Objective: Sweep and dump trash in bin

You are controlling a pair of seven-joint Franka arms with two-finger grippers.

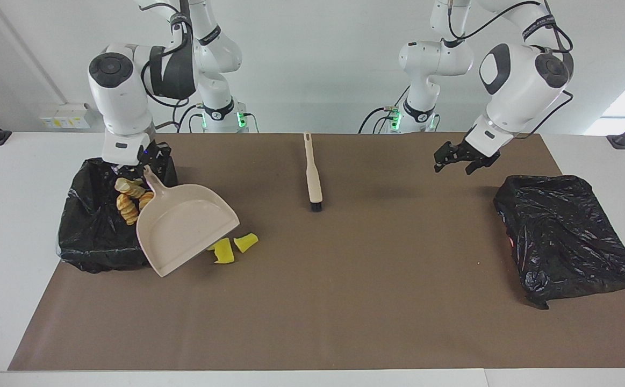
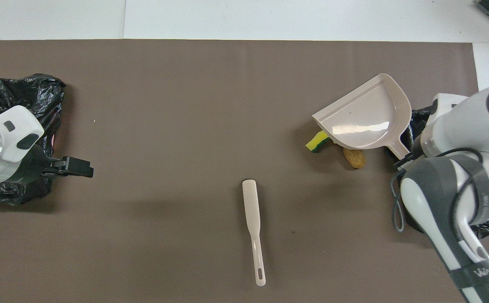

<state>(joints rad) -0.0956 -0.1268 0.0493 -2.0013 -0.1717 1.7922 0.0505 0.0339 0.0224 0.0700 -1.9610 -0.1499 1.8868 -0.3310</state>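
Note:
Next, I release the beige dustpan, now hanging tilted beside the bin, with my right gripper on the brown mat, off the beige brush's wide end (image 2: pixel 257 115).
My right gripper (image 1: pixel 139 162) is shut on the handle of the beige dustpan (image 1: pixel 186 226), which hangs tilted beside the black-lined bin (image 1: pixel 89 236). The pan (image 2: pixel 366 115) is over the loose trash on the mat. A yellow wedge (image 1: pixel 246 242) and another (image 1: pixel 224 252) show at its lip. The tan lump (image 2: pixel 354 158) and a yellow-green wedge (image 2: pixel 316 142) peek out from under it. Bread-like lumps (image 1: pixel 128 201) lie in the bin. The beige brush (image 1: pixel 312 172) lies on the mat midway along the table. My left gripper (image 1: pixel 465 159) hangs open and empty over the mat.
A crumpled black bag (image 1: pixel 565 236) covers something at the left arm's end of the brown mat (image 1: pixel 344 301). My right arm (image 2: pixel 458 176) hides most of the bin from above.

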